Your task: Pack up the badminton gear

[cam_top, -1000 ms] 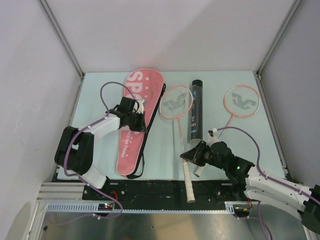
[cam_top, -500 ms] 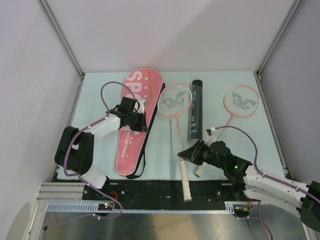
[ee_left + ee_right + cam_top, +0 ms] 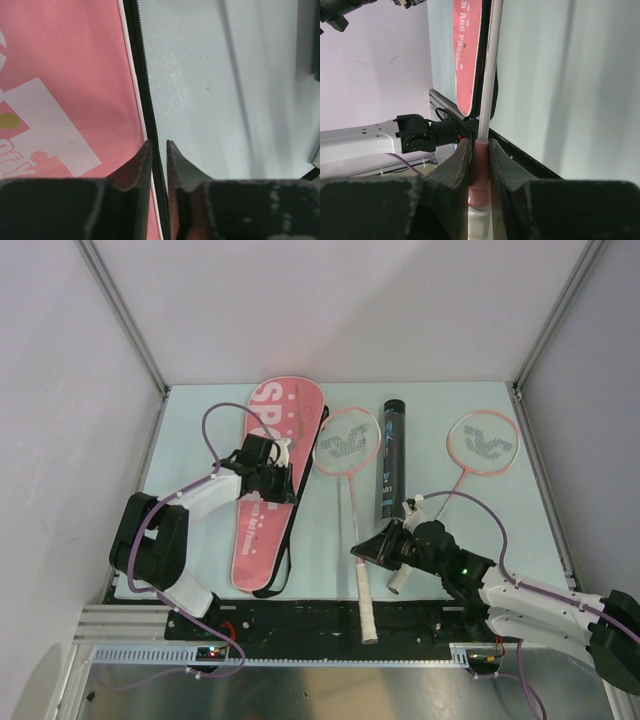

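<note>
My left gripper is to open, pinch the opening's upper edge (image 3: pixel 149 125) and lift it before the racket goes in, as the case's opening lies shut along the black zipper edge.
The pink racket case (image 3: pixel 262 502) lies at the left, its black zipper edge (image 3: pixel 142 75) between my left gripper's (image 3: pixel 277 483) nearly closed fingers. My left gripper (image 3: pixel 159 145) is shut on that edge. My right gripper (image 3: pixel 377 549) is shut on one pink-framed racket (image 3: pixel 347 443) at the pink cone (image 3: pixel 480 152) where shaft meets white handle (image 3: pixel 365 608). The second racket (image 3: pixel 481 443) lies at the right, its handle beside my right gripper. The black tube (image 3: pixel 391 460) lies between the racket heads. No shuttlecocks show.
A black rail (image 3: pixel 300 615) runs along the table's near edge, under the held racket's handle. White walls and metal posts (image 3: pixel 125 315) close in the left, back and right. The case (image 3: pixel 468 50) lies close to the left of the held shaft.
My right gripper has moved left with the racket; its head and handle have shifted toward the case. The left arm has not moved.
</note>
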`<state>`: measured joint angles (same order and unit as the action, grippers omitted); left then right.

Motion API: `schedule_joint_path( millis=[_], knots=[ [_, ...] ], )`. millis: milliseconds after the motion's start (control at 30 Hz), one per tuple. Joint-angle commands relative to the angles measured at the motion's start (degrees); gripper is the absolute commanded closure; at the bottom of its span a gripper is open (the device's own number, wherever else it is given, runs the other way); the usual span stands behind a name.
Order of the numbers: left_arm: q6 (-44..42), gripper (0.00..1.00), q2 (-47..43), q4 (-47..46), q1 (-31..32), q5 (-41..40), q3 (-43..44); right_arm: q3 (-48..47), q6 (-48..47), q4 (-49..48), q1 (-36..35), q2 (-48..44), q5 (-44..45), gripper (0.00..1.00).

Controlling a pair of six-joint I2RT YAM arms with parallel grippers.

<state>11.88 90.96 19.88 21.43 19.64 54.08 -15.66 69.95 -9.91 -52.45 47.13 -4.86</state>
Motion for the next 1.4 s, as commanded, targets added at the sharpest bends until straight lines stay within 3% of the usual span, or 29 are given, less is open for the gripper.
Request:
schedule_joint_path(
  millis=[0, 300, 667, 867, 1167, 1267, 1367],
  knots=[
    [-0.5, 0.74, -0.7, -1.1, 1.0, -3.7, 0.1, 0.6, -1.1, -10.3, -0.4, 2.4, -2.5, 1.0],
    [-2.8, 0.64, 1.3, 0.1, 4.6, -12.5, 1.7, 1.2, -0.9, -18.7, -4.2, 9.3, -8.3, 1.0],
    [-4.8, 0.61, 4.6, 2.6, 7.2, -21.4, 4.4, 0.8, -2.1, -14.9, -6.0, 7.2, -6.4, 1.0],
    [-5.8, 0.71, 4.3, 4.2, 8.0, -25.3, 5.2, 0.9, -2.4, -14.4, -5.9, 7.4, -6.4, 1.0],
    [-6.5, 0.79, 7.1, 4.4, 8.3, -23.7, 5.7, 0.9, -2.6, -14.4, -5.7, 7.0, -6.4, 1.0],
    [-6.4, 0.94, 7.2, 4.4, 8.5, -24.0, 5.8, 0.9, -2.6, -14.2, -5.7, 7.0, -6.6, 1.0],
    [-6.1, 0.99, 5.9, 4.8, 8.6, -24.3, 6.0, 1.0, -2.5, -14.1, -5.8, 7.3, -7.3, 1.0]
  ],
)
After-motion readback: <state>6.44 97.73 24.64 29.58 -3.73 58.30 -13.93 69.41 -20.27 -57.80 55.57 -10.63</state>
